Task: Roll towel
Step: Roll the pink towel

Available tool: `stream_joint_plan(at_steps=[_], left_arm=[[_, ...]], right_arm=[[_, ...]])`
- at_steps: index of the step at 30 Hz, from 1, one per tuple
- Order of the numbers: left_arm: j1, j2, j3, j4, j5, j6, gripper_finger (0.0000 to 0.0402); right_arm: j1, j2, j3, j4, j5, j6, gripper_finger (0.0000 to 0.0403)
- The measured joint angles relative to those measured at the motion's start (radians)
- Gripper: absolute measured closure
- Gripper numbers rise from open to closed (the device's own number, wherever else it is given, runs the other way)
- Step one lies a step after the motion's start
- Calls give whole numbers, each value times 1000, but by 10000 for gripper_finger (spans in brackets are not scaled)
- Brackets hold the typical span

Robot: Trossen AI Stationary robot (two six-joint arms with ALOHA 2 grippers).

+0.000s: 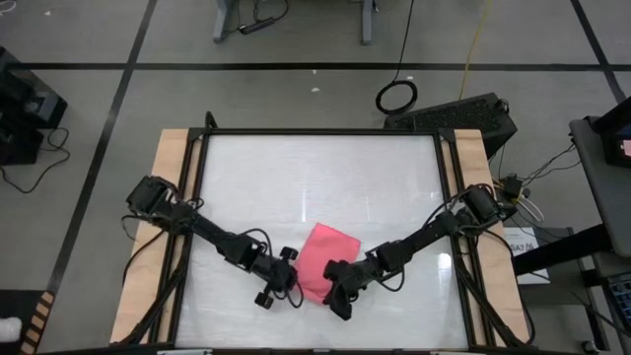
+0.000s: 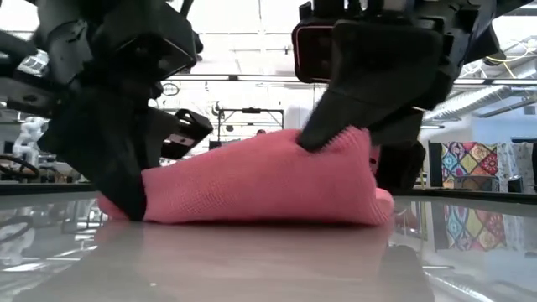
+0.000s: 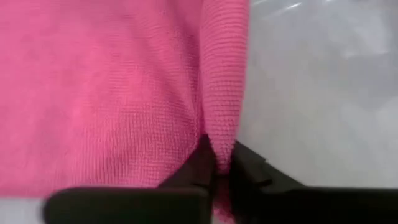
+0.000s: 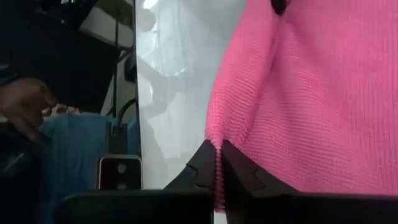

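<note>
My left gripper has the towel's fold slanting down to it, so my right gripper needs to grab the fold's raised end (image 2: 362,189) lower and hold it while my left gripper lifts.
The bright pink towel (image 1: 320,248) lies on the white table, nearer the near edge, and is humped up at its near end in the low view (image 2: 260,180). My left gripper (image 1: 289,280) is shut on the towel's near left corner. My right gripper (image 1: 336,287) is shut on its near right corner. The two grippers stand close together, pointing toward each other across the towel's near edge. The towel's far part rests flat on the table. My left gripper pinches a raised ridge of the towel's edge (image 3: 219,146) between its two fingers, coming slanting down from the table's left. In the low view that corner (image 2: 134,201) sits close to the table. My right gripper pinches the towel's edge (image 4: 216,140) between its two fingers, coming slanting down from the table's right. That corner (image 2: 344,138) is lifted off the table, and the cloth slopes down from it to the table.
The table's black frame (image 1: 315,132) and wooden side strips (image 1: 168,177) bound the white surface, with free room on the far half. A black device (image 1: 463,113) lies beyond the far right corner. The right wrist view shows a phone-like thing (image 4: 119,172) off the table.
</note>
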Motion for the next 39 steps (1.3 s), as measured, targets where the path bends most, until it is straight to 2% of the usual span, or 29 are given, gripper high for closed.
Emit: stream_joint_plan(at_steps=[3, 7, 10, 12, 15, 18, 24, 29, 35, 39], left_arm=[[25, 2, -1, 27, 134, -2, 388], [68, 2, -1, 32, 325, -30, 391], [106, 2, -2, 36, 447, -67, 394], [133, 2, -2, 36, 494, -98, 395], [182, 2, -1, 41, 557, -153, 396], [228, 6, -1, 47, 621, -199, 397], [286, 83, 31, 72, 770, -301, 397], [296, 155, 64, 82, 892, -357, 396], [308, 181, 86, 74, 941, -386, 392], [324, 182, 86, 68, 943, -406, 391]], right_arm=[[9, -9, 0, -48, -15, -44, 385], [43, -76, 0, -211, 49, -159, 318], [81, -143, 0, -343, 159, -283, 252], [118, -184, 0, -392, 278, -378, 216], [184, -217, 0, -420, 452, -534, 187], [225, -209, 0, -412, 526, -627, 184], [240, -133, 11, -353, 547, -640, 201], [243, -50, 102, -354, 570, -723, 211], [243, 59, 174, -377, 656, -716, 213], [242, 113, 179, -361, 653, -688, 213]])
